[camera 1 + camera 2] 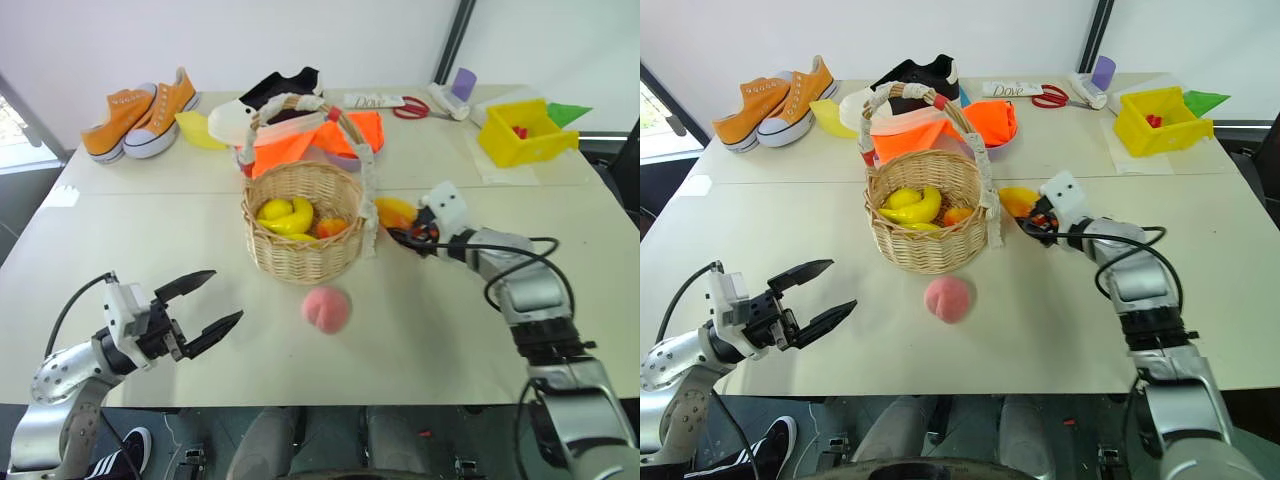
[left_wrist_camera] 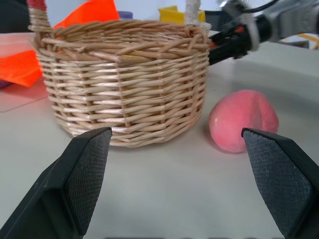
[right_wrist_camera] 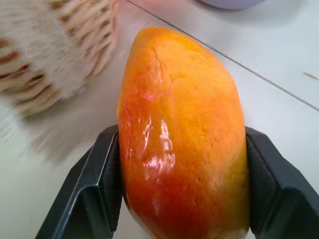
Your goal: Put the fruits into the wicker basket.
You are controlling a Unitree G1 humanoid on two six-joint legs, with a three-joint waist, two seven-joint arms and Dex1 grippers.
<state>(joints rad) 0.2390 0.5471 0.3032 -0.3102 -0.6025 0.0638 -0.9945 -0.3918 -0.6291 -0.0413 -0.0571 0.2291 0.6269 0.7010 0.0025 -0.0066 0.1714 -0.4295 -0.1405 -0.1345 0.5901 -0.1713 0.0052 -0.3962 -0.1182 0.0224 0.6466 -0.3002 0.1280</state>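
Note:
My right gripper is to let go of the mango by the basket's back side [image 1: 320, 192], just behind the small orange fruit inside.
The wicker basket [image 1: 300, 240] stands mid-table with yellow bananas [image 1: 285, 215] and a small orange fruit [image 1: 332, 227] inside. A pink peach [image 1: 326, 309] lies on the table just in front of it. Right of the basket, my right gripper [image 1: 408, 232] is shut on the red-orange-yellow mango [image 3: 182, 124]. Its black fingers [image 3: 107, 174] press on both sides of the mango, close beside the basket's wall and handle. My left gripper [image 1: 225, 295] hangs open near the front left of the table. It points at the basket and peach [image 2: 242, 119] and holds nothing.
Behind the basket lie a bright orange cloth [image 1: 345, 135] and a black-and-white shoe [image 1: 275, 95]. Orange sneakers [image 1: 140, 115] sit at the back left. A yellow plastic box [image 1: 525, 132] and red scissors [image 1: 410, 107] are at the back right.

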